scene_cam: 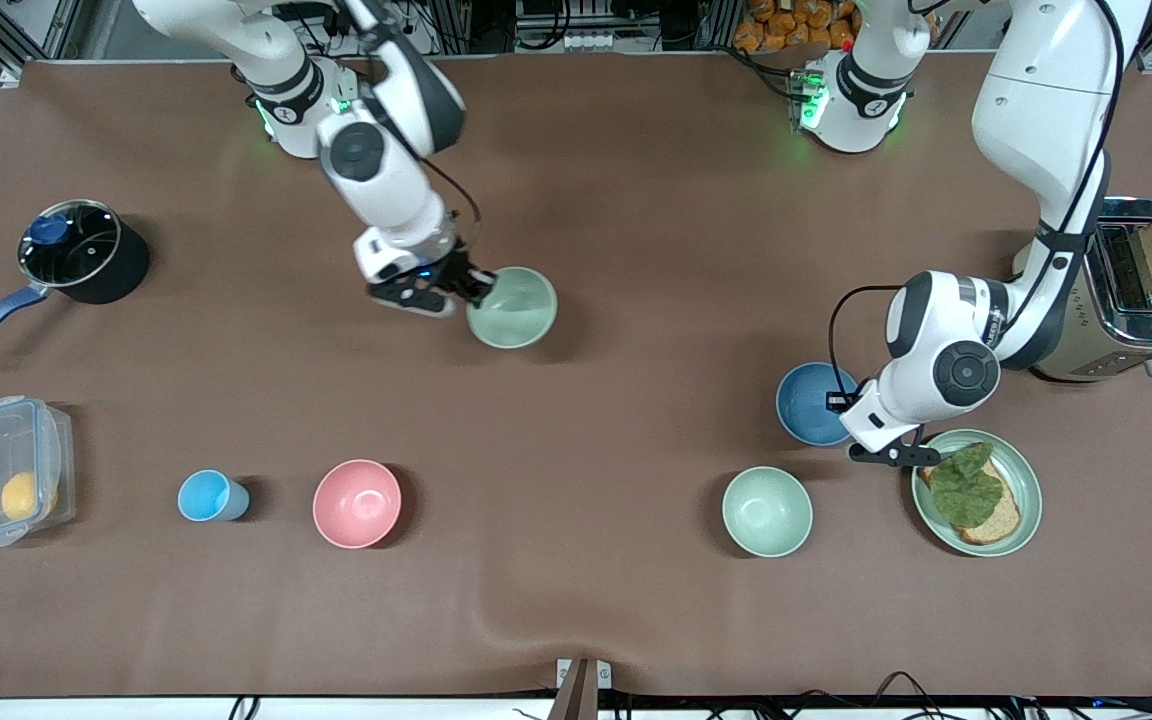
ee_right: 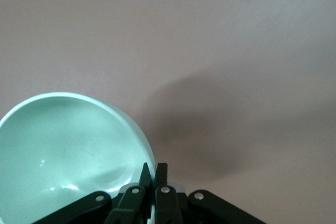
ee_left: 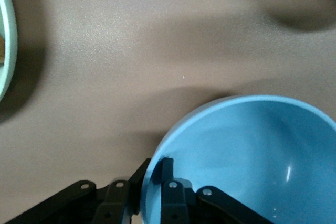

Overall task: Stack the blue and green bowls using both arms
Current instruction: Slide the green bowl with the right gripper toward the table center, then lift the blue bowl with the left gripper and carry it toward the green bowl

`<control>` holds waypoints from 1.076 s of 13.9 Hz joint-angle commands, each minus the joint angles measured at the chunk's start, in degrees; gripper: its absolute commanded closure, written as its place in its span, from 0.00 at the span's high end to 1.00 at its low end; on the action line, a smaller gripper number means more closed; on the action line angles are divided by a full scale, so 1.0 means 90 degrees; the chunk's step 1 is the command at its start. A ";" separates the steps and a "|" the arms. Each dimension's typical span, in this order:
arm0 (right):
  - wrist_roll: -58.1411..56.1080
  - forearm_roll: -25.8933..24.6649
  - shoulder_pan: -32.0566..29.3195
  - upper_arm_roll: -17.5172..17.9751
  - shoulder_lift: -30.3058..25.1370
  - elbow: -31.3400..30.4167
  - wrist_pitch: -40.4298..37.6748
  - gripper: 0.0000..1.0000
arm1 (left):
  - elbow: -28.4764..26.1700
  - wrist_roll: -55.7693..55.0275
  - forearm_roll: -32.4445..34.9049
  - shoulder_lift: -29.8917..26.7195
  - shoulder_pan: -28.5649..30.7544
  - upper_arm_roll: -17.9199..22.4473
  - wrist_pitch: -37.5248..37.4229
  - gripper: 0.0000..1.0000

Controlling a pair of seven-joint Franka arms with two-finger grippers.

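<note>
My right gripper should set the pale green bowl free on the bare table, a little closer to the blue bowl (scene_cam: 572, 318) (ee_right: 197, 127).
My right gripper (scene_cam: 477, 287) is shut on the rim of the pale green bowl (scene_cam: 513, 307), which hangs tilted just above the middle of the table. In the right wrist view the fingers (ee_right: 161, 174) pinch the rim of that green bowl (ee_right: 68, 156), one inside and one outside. The blue bowl (scene_cam: 809, 401) is toward the left arm's end of the table. My left gripper (scene_cam: 848, 408) is shut on its rim. The left wrist view shows the fingers (ee_left: 167, 169) straddling the rim of the blue bowl (ee_left: 247, 156).
A second green bowl (scene_cam: 767, 511) and a green plate with toast and a leaf (scene_cam: 1026, 470) sit nearer the camera than the blue bowl. Also here: a toaster (scene_cam: 1131, 290), a pink bowl (scene_cam: 357, 503), a light-blue cup (scene_cam: 208, 496), a clear box (scene_cam: 6, 485), a pot (scene_cam: 81, 250).
</note>
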 commanded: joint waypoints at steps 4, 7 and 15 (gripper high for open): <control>0.1075 -0.0005 0.0776 -0.0181 0.1060 0.0457 0.0906 0.00 | 0.0013 -0.0196 0.0108 0.0035 -0.0013 -0.0026 0.0071 0.00; 0.1193 -0.0005 0.0972 -0.0318 0.1267 0.0585 0.0997 0.00 | 0.0178 -0.0255 0.0108 0.0025 -0.0023 -0.0026 0.0023 0.00; 0.1565 0.0034 0.1373 -0.0904 0.1443 0.1003 0.0571 1.00 | 0.0696 -0.0440 -0.0019 -0.0151 0.0036 -0.0046 -0.0640 0.00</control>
